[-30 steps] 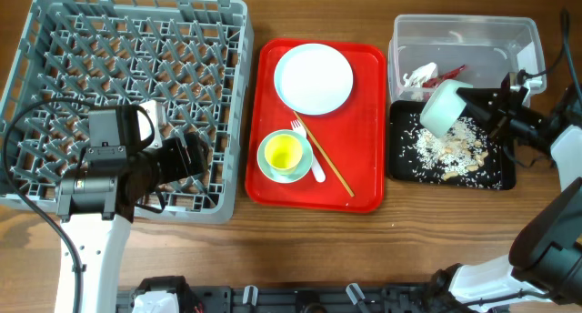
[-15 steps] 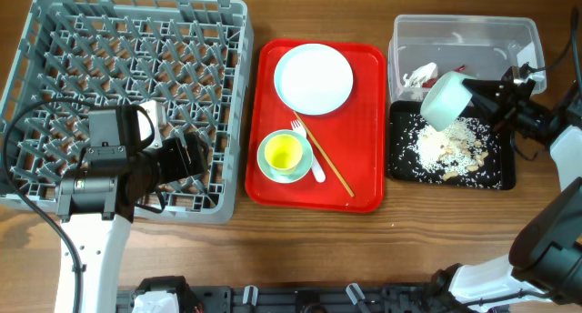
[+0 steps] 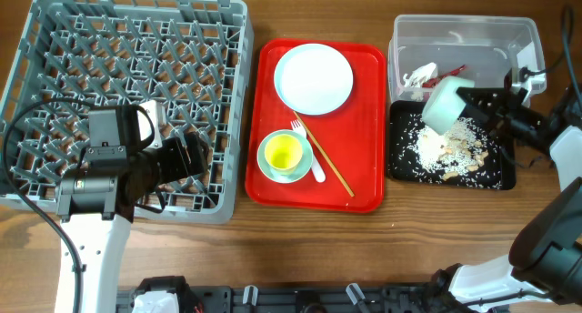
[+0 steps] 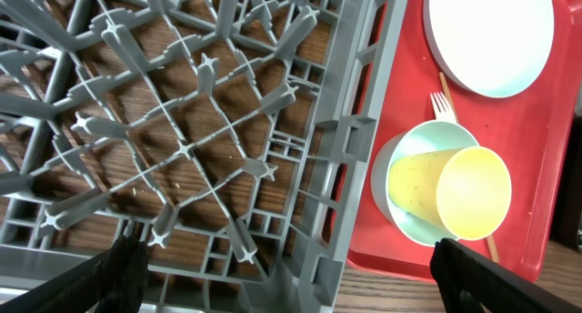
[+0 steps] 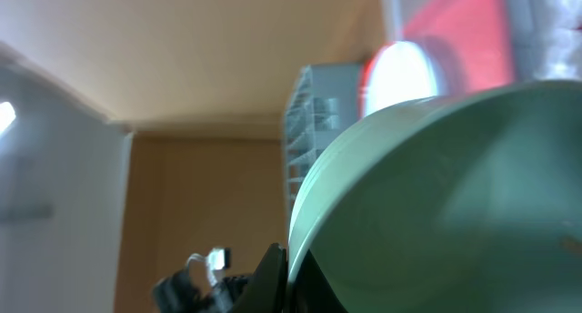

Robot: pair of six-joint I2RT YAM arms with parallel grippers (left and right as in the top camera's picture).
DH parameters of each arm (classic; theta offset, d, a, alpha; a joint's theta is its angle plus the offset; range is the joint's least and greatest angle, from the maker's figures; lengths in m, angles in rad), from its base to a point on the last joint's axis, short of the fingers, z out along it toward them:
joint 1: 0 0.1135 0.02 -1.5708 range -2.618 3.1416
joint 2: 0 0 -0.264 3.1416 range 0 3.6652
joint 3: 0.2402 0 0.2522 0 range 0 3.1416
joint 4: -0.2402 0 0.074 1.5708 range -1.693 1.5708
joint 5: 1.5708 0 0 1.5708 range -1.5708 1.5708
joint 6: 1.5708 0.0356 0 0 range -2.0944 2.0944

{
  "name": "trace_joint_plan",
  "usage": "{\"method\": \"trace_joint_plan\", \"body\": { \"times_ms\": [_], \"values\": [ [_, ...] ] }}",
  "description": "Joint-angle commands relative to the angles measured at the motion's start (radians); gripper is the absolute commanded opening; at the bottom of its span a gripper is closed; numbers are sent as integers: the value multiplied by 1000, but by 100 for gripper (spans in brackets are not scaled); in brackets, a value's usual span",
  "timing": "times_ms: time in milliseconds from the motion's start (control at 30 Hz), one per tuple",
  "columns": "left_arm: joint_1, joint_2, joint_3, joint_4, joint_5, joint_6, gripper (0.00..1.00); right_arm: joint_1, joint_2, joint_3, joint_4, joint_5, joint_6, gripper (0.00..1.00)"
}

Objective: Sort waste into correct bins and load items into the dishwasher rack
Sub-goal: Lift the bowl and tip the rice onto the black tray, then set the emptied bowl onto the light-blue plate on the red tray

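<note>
My right gripper will put the pale green-blue bowl down on the white plate [image 3: 312, 76] [image 5: 400, 77] on the red serving tray.
My right gripper [image 3: 473, 104] is shut on the rim of a pale green-blue bowl [image 3: 444, 106], tilted over the black tray [image 3: 496, 178] of rice crumbs [image 3: 450, 145]. The bowl fills the lower right of the right wrist view [image 5: 455, 204]. The clear tub [image 3: 536, 40] behind holds the red wrapper [image 3: 450, 75] and white scrap [image 3: 418, 76]. My left gripper [image 3: 195, 156] is open and empty over the grey rack's [image 3: 55, 22] front right corner. The white plate [image 3: 314, 78], second bowl [image 3: 265, 163] with the yellow cup [image 3: 284, 153], fork [image 3: 316, 172] and chopsticks [image 3: 332, 167] lie to its right.
The plate, bowl, cup, fork and chopsticks rest on a red serving tray [image 3: 364, 190] between the rack and the bins. In the left wrist view the rack's wall [image 4: 346, 167] stands beside the tray [image 4: 546, 122]. Bare wooden table runs along the front.
The held bowl stayed nearly still over the black tray. The left arm has not moved.
</note>
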Motion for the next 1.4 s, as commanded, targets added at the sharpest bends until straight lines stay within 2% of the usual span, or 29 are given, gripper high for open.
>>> {"method": "trace_joint_plan", "body": {
  "times_ms": [0,67,100,133,233,267,300,367,400,467,500,533,600,633,700,800,933,1100,1167,1267,1367],
  "values": [
    [3,2,19,3,12,-5,100,1,-3,-2,-48,128,-50,4],
    [3,2,19,3,12,-5,100,9,-3,-2,-58,-166,-315,4],
    [3,2,19,4,12,-5,100,15,-3,-1,-84,-214,-357,4],
    [3,2,19,8,12,-5,100,22,-3,-1,-78,-185,-331,4],
    [3,2,19,15,12,-5,100,33,-3,-1,-109,221,-77,4],
    [3,2,19,14,12,-5,100,33,-3,-1,-125,272,-42,4],
    [3,2,19,13,12,-5,100,33,-3,-1,-127,203,-105,4],
    [3,2,19,14,12,-5,100,34,-3,-1,-162,-84,-392,4],
    [3,2,19,14,12,-5,100,37,-3,-1,-202,-143,-441,4],
    [3,2,19,14,12,-5,100,37,-3,-1,-192,30,-280,4],
    [3,2,19,14,12,-5,100,39,-3,-1,-193,211,-155,4],
    [3,2,19,14,12,-5,100,42,-3,-1,-205,272,-164,4],
    [3,2,19,14,12,-5,100,62,-6,0,-292,78,-488,4],
    [3,2,19,14,12,-5,100,70,-7,2,-330,39,-558,4],
    [3,2,19,14,12,-5,100,85,-7,2,-332,76,-515,4],
    [3,2,19,14,12,-5,100,128,-8,26,-347,230,-462,4],
    [3,2,19,14,12,-5,100,194,-50,123,-439,302,-467,4],
    [3,2,19,20,12,-5,100,418,-156,286,-454,690,-328,4],
    [3,2,19,21,12,-5,100,525,-167,296,-381,796,-265,4],
    [3,2,19,21,12,-5,100,716,-163,296,-160,1002,-177,4],
    [3,2,19,21,12,-5,100,869,-156,295,2,1108,-179,4]
  ]
}}
